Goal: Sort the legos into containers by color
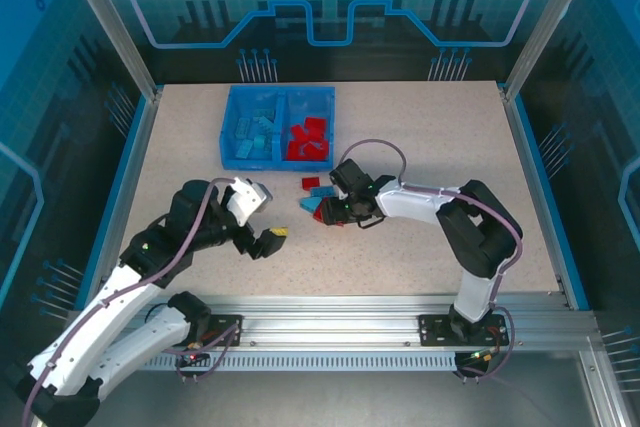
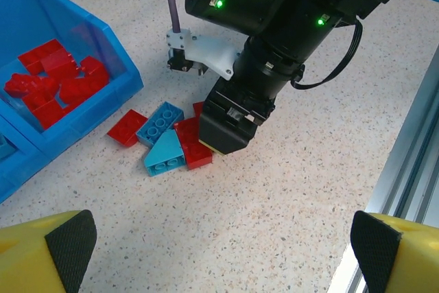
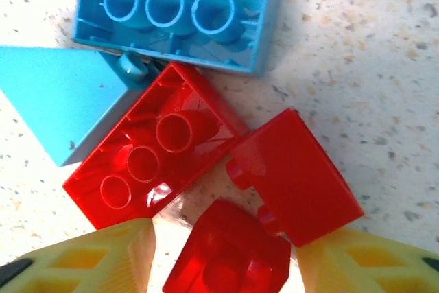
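Another red brick is crowding my right gripper's fingertip next to the small red brick, so next I open and close around the small red brick alone (image 3: 230, 252).
The blue bin (image 1: 228, 135) stands at the back, light blue legos (image 1: 257, 132) in its left compartment and red legos (image 1: 309, 137) in its right one. A loose pile lies in front: a red flat brick (image 2: 125, 127), a light blue brick (image 2: 159, 123), a light blue wedge (image 2: 165, 151) and a red brick (image 2: 193, 143). My right gripper (image 1: 335, 212) is down on this pile, open, its yellow fingers (image 3: 89, 259) straddling a small red brick (image 3: 230, 252) with gaps on both sides. Another red brick (image 3: 295, 173) touches it. My left gripper (image 2: 223, 238) hovers open over bare table.
The bin's red compartment (image 2: 55, 80) sits just behind the pile, its wall (image 2: 110, 46) close by. The right arm's body (image 2: 274, 39) looms over the pile. A metal rail (image 2: 411, 162) runs along the table's near edge.
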Robot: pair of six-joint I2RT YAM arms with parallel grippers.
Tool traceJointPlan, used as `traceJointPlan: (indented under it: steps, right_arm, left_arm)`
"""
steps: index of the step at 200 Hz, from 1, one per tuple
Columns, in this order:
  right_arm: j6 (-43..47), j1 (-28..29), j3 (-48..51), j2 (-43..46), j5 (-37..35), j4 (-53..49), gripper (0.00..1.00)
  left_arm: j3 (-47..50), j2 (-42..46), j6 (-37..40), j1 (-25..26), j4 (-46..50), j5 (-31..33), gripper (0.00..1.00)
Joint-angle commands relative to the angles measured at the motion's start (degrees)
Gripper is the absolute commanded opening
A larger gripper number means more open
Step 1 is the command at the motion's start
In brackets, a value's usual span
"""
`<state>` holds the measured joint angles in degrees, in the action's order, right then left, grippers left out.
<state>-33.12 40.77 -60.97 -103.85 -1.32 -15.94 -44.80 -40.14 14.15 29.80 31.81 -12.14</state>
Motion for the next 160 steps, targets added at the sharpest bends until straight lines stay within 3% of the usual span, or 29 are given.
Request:
traceJointPlan:
  steps: [1,20,50,65,115,160]
  right_arm:
    - [0.88,-0.46,0.06,-2.86,1.66,-1.89,0.50]
    - [0.35,-0.38,0.26,-2.41,2.27,-2.35,0.48]
    - [0.55,2.16,-0.45,-0.18,-3.14,-7.60,0.75]
    - [1.36,4.13,-0.97,0.56,-4.76,-9.26,0.77]
    - [2.68,6.29,-3.96,-4.59,-13.40,-12.18,0.60]
    - [3.63,6.68,-4.95,-6.69,-13.02,-10.20,0.45]
  left_arm:
    - [0.65,0.41,1.49,-0.09,-1.58,1.28,0.99]
    - [0.76,0.33,1.47,-0.08,-1.73,1.51,0.99]
    - [0.93,0.24,1.24,-0.15,-1.86,2.15,0.99]
    - [1.01,0.15,0.97,-0.15,-2.15,2.12,0.99]
    - [0.84,0.19,1.00,-0.20,-1.77,2.23,0.99]
    - [0.64,0.41,2.67,-0.26,0.01,0.63,0.99]
